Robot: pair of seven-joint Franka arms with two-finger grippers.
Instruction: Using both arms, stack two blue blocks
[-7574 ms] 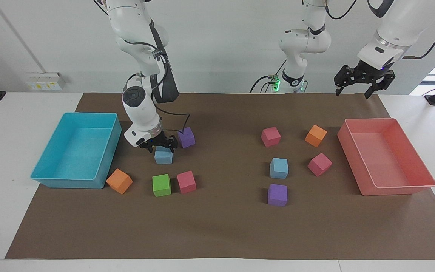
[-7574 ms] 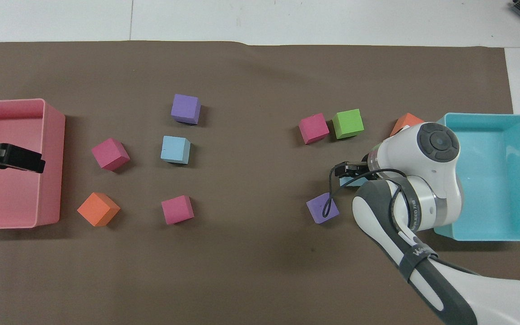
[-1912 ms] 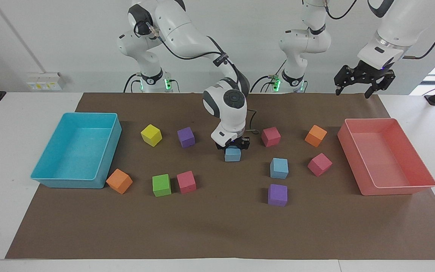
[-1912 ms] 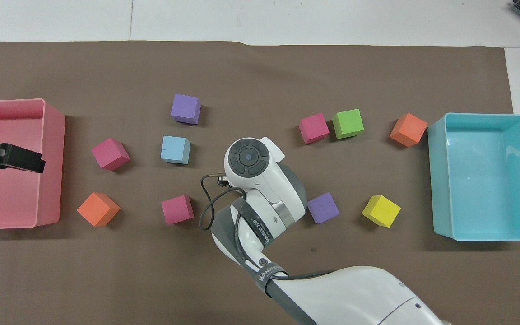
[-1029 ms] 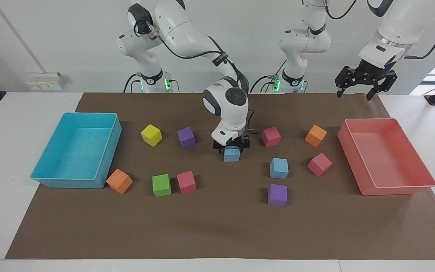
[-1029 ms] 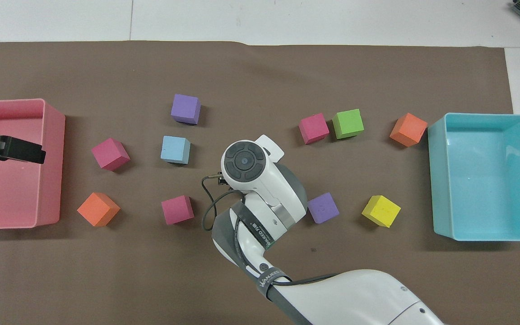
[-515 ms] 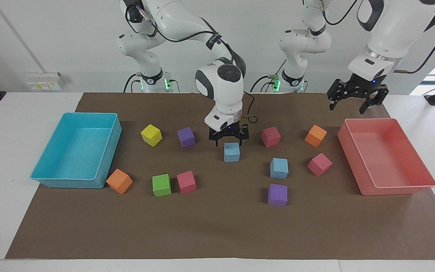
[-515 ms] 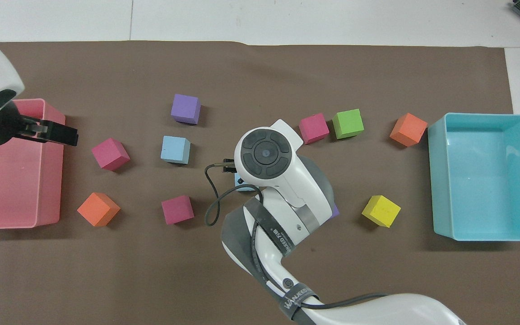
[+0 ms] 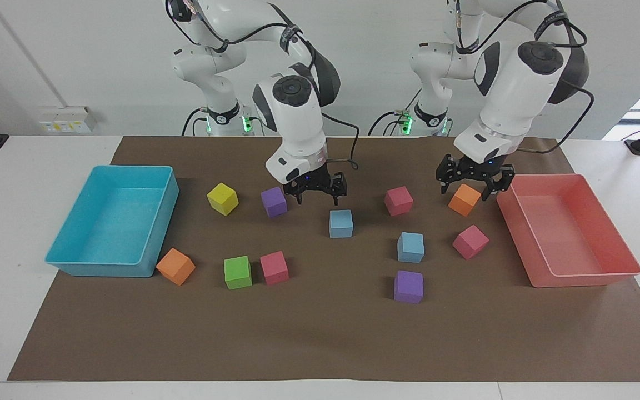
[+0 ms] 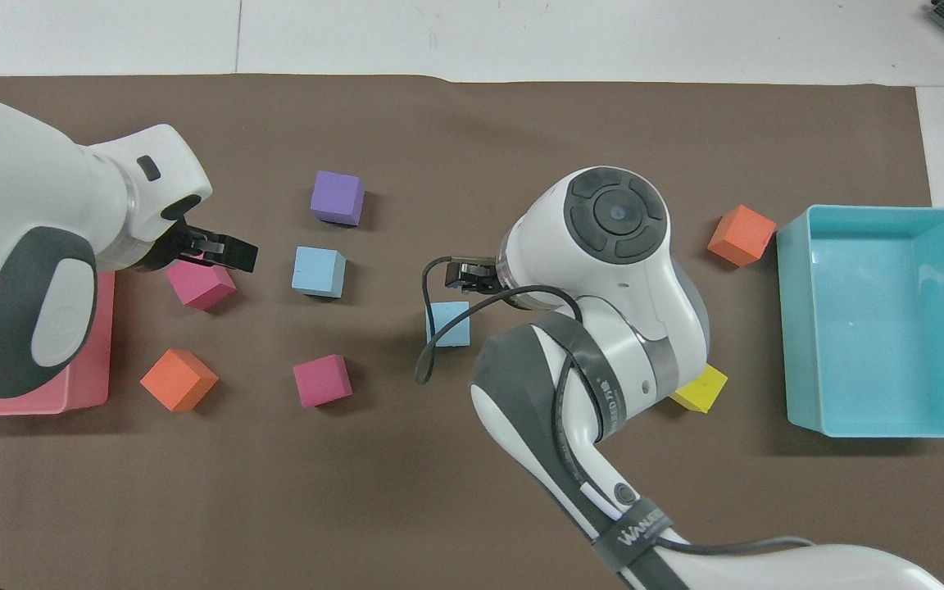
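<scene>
My left gripper should move next to the blue block by the purple cube and close around the block's middle (image 10: 318,272).
Two light-blue blocks rest on the brown mat. One blue block (image 9: 341,223) (image 10: 448,324) sits mid-table. The other blue block (image 9: 410,247) (image 10: 319,271) lies toward the left arm's end and a bit farther from the robots. My right gripper (image 9: 321,193) (image 10: 472,274) hangs open and empty above the mat, close to the mid-table block and clear of it. My left gripper (image 9: 468,186) (image 10: 222,251) is open and empty, high over the pink cube (image 9: 464,200) beside the pink tray (image 9: 575,279).
A cyan tray (image 9: 103,265) stands at the right arm's end. Yellow (image 9: 223,198), purple (image 9: 274,201), green (image 9: 238,272), pink (image 9: 274,267) and orange (image 9: 175,266) cubes lie near it. Pink cubes (image 9: 398,200) (image 9: 470,241) and a purple cube (image 9: 408,286) surround the second blue block.
My right gripper has lifted off the mid-table blue block and left it on the mat. My left arm has swung down from above the pink tray to above the cubes.
</scene>
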